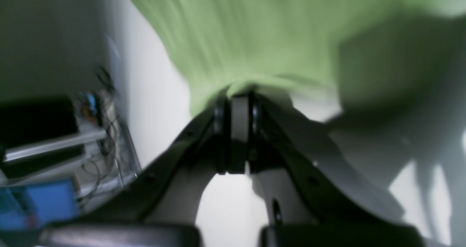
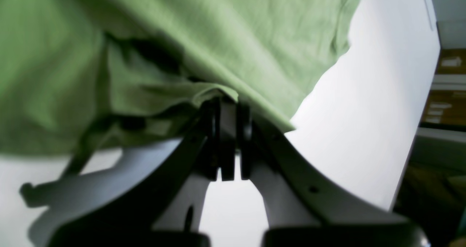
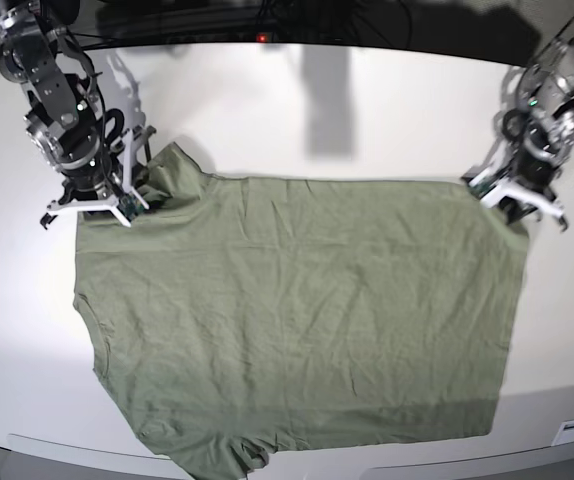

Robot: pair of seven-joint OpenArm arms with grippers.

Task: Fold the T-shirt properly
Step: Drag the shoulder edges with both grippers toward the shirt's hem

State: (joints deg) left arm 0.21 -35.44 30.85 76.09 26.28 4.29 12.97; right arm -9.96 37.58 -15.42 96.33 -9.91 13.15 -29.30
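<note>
I should use my right gripper to let go of the T-shirt's far corner on the cloth just inside the slanted edge (image 3: 167, 381) behind the near sleeve.
The olive-green T-shirt (image 3: 297, 310) lies spread over the white table, wrinkled, with a sleeve at the far left and another at the near left edge. My right gripper (image 3: 132, 205) is shut on the T-shirt's far left corner beside the sleeve; in the right wrist view the fabric (image 2: 182, 50) bunches over the closed gripper (image 2: 227, 105). My left gripper (image 3: 487, 190) is shut on the far right corner of the T-shirt; the left wrist view shows green cloth (image 1: 255, 39) pinched at the gripper (image 1: 238, 97).
The white table (image 3: 297, 110) extends behind the shirt to a dark back edge with cables. Shelving with wires and a blue box (image 1: 43, 203) stands off the table's side in the left wrist view. The shirt's near hem reaches the table's front edge (image 3: 367, 465).
</note>
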